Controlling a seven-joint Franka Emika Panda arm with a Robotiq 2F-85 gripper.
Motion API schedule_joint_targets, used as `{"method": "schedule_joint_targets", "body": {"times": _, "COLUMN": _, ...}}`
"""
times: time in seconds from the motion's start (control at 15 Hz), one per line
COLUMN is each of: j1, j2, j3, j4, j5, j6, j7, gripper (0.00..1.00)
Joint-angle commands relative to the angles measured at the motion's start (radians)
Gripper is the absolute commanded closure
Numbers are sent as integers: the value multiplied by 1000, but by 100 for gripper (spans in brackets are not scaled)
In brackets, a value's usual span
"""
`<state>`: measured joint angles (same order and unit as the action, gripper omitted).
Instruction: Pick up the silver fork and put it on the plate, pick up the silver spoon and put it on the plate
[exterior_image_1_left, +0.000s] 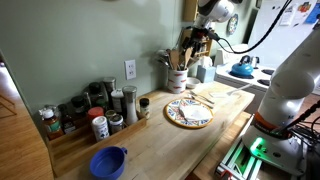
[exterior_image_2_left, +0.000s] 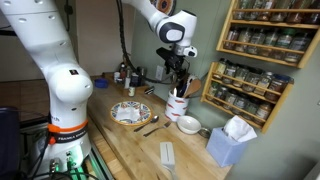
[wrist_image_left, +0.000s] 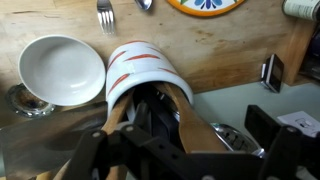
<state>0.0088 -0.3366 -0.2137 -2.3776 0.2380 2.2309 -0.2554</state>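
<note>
Next, my gripper moves to the narrow part of the silver fork's handle (exterior_image_1_left: 200, 96) (wrist_image_left: 103, 4), near the fork's prongs, and closes there.
The patterned plate (exterior_image_2_left: 130, 113) lies on the wooden counter and shows in both exterior views (exterior_image_1_left: 188, 112); its edge is at the top of the wrist view (wrist_image_left: 205, 5). The silver spoon (wrist_image_left: 145, 4) and silver fork (wrist_image_left: 105, 14) lie on the counter between the plate and a white bowl (wrist_image_left: 60, 68). In an exterior view the spoon (exterior_image_2_left: 148, 128) and fork (exterior_image_2_left: 160, 121) lie beside the plate. My gripper (exterior_image_2_left: 178, 68) hangs open just above a white striped utensil crock (wrist_image_left: 140, 68), with wooden utensils between its fingers (wrist_image_left: 180, 150). It holds nothing.
Spice jars (exterior_image_1_left: 95, 110) and a blue bowl (exterior_image_1_left: 108, 162) stand at one end of the counter. A tissue box (exterior_image_2_left: 230, 142) and a wall spice rack (exterior_image_2_left: 260, 55) are near the crock. A blue kettle (exterior_image_1_left: 243, 68) sits on the stove.
</note>
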Motion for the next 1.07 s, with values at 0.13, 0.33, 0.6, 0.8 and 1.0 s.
{"method": "schedule_joint_targets", "body": {"times": 0.13, "j1": -28, "j2": -19, "j3": 58, "j4": -96, "j5": -65, "j6": -6, "j7": 9, "gripper": 0}}
{"method": "schedule_joint_targets", "body": {"times": 0.33, "j1": -45, "j2": -31, "j3": 84, "j4": -170, "j5": -136, "j6": 7, "j7": 31, "gripper": 0}}
{"method": "schedule_joint_targets", "body": {"times": 0.6, "j1": -86, "j2": -23, "j3": 77, "j4": -269, "j5": -212, "j6": 37, "j7": 48, "gripper": 0}}
{"method": "schedule_joint_targets", "body": {"times": 0.8, "j1": -86, "j2": 2, "j3": 67, "j4": -254, "j5": -189, "j6": 19, "j7": 25, "gripper": 0}}
{"method": "schedule_joint_targets", "body": {"times": 1.0, "j1": -92, "j2": 3, "j3": 65, "j4": -260, "j5": -190, "j6": 23, "j7": 23, "gripper": 0}}
